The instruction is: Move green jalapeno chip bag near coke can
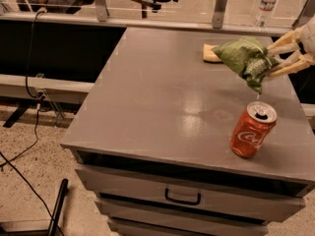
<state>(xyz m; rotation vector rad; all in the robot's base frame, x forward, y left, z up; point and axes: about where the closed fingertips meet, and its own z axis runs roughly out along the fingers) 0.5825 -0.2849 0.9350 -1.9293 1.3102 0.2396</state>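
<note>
The green jalapeno chip bag, now hanging above the cabinet top, will be released on the grey cabinet top close behind the coke can (270, 101).
The green jalapeno chip bag (244, 59) is crinkled green foil and hangs in the air above the right back part of the grey cabinet top (162, 92). My gripper (275, 59) comes in from the right edge, its pale fingers (288, 68) shut on the bag's right end. The coke can (253, 130), red with white script and a silver top, stands upright near the front right corner, below and slightly in front of the bag.
A yellow sponge (210, 53) lies on the top just behind the bag. A clear water bottle (266, 5) stands behind the cabinet. Drawers with a dark handle (182, 197) face front. Cables (29, 102) run over the floor at left.
</note>
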